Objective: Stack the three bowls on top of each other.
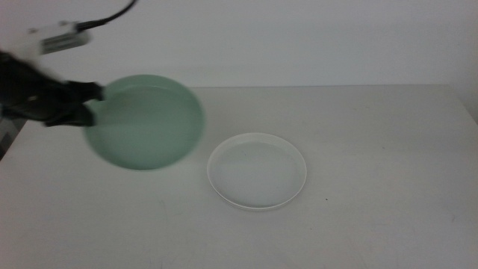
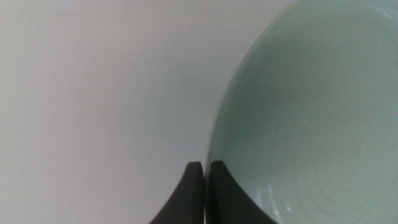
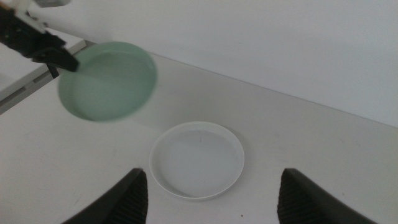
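Observation:
I will use my left gripper to put the mint green bowl down inside the white bowl point(image 1: 257, 171) near the middle of the table and let go of it there. The green bowl is now tilted in the air.
My left gripper point(image 1: 95, 101) is shut on the rim of the mint green bowl point(image 1: 146, 121) and holds it in the air, tilted and motion-blurred, over the table's back left. The left wrist view shows the two jaws pressed together point(image 2: 205, 180) on the green bowl's point(image 2: 311, 124) edge. To the green bowl's right, the white bowl point(image 1: 257, 170) rests flat near the table's middle. My right gripper point(image 3: 212, 175) is open and empty, above and short of the white bowl point(image 3: 196, 158); its view also shows the green bowl point(image 3: 109, 81) and the left gripper point(image 3: 62, 60).
The white table point(image 1: 373, 149) ends at a pale wall behind. Its left edge runs close beneath the left arm. The right gripper does not show in the middle view.

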Action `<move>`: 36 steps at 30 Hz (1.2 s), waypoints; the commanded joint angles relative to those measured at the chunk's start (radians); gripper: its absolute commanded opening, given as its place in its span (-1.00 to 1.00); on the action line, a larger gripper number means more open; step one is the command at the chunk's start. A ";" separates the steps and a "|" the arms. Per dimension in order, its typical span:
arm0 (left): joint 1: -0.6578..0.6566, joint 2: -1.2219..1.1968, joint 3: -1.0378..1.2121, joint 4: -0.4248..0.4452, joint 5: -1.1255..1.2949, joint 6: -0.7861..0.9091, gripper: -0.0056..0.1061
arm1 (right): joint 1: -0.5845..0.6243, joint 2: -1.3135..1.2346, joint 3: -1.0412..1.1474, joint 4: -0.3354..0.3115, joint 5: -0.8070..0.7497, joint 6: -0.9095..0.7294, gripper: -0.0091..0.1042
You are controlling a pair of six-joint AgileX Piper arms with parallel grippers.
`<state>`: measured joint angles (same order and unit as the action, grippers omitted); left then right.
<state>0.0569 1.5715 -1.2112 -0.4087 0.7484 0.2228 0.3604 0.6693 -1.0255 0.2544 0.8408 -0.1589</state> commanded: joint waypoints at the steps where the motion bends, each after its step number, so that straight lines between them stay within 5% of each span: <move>1: -0.073 -0.024 -0.058 -0.045 -0.012 -0.042 -0.90 | -0.008 0.001 -0.023 0.002 -0.074 -0.008 0.11; 13: -0.380 0.206 -0.200 -0.046 -0.093 -0.166 -0.90 | -0.008 0.001 -0.023 0.002 -0.074 -0.008 0.11; 26: -0.409 0.387 -0.254 -0.084 -0.181 -0.140 -0.80 | -0.008 0.001 -0.023 0.002 -0.074 -0.008 0.11; 29: -0.409 0.387 -0.254 -0.082 -0.171 -0.109 -0.41 | -0.008 0.001 -0.023 0.002 -0.074 -0.008 0.11; 34: -0.406 0.366 -0.254 -0.060 -0.119 -0.090 0.75 | -0.008 0.001 -0.023 0.002 -0.074 -0.008 0.11; 36: -0.401 0.335 -0.254 -0.042 -0.096 -0.090 0.98 | -0.008 0.001 -0.023 0.002 -0.074 -0.008 0.11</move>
<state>-0.3481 2.0008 -1.4332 -0.4408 0.6563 0.1299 0.3604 0.6693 -1.0255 0.2536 0.8408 -0.1589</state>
